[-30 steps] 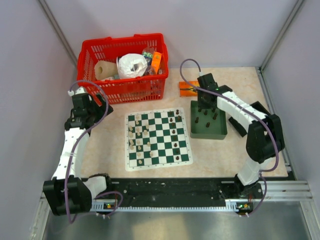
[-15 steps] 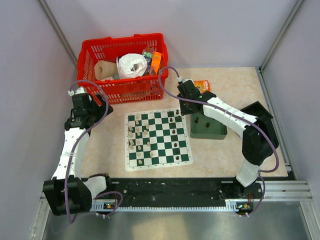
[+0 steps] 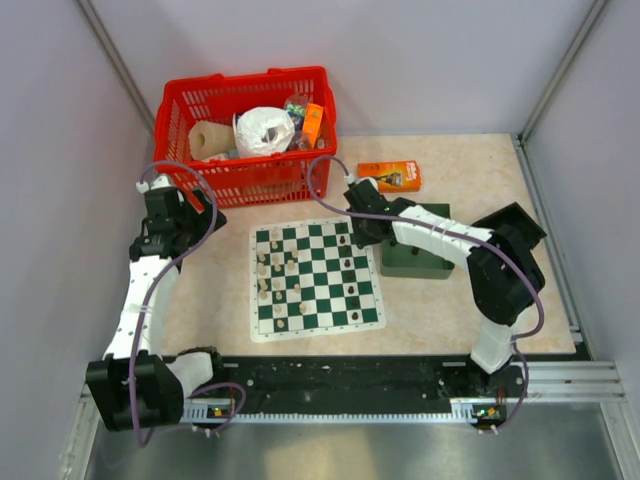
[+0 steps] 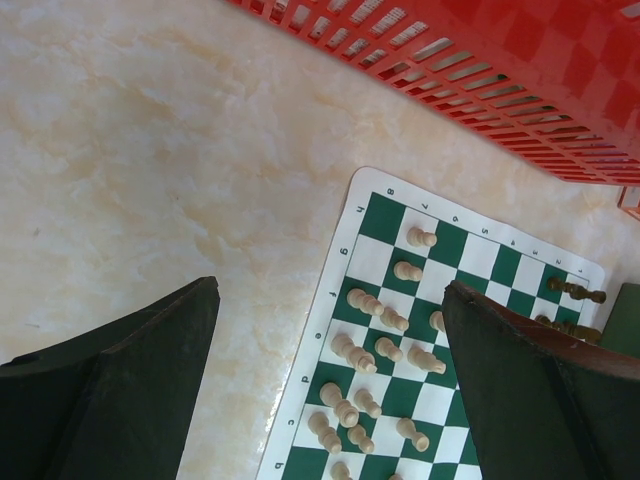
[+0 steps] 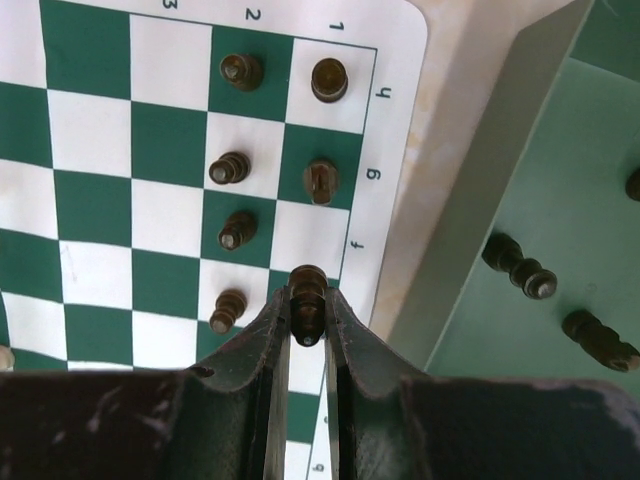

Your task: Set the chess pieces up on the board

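The dark chess piece, now held over the board's edge, will go from my right gripper down onto the white square [image 3: 359, 249] [image 5: 309, 238], which is beside the letter f on the board.
The green and white board [image 3: 316, 280] lies at the table's middle, with cream pieces [image 3: 275, 275] on its left side and dark pieces [image 3: 351, 262] on its right. My right gripper [image 3: 358, 230] is shut on a dark chess piece [image 5: 308, 298] and holds it over the board's right edge [image 5: 395, 120], near the f file. Several dark pieces [image 5: 327, 80] stand on the squares ahead of it. My left gripper [image 3: 165, 215] is open and empty, off the board's left edge; cream pieces [image 4: 385, 345] show between its fingers.
A dark green tray [image 3: 412, 262] with a few dark pieces [image 5: 520, 265] stands right of the board. A red basket [image 3: 250, 140] with assorted items sits at the back. An orange box [image 3: 390, 177] lies behind the tray.
My right gripper has moved left from the tray to the board's right edge, carrying a dark piece. The left arm has not moved.
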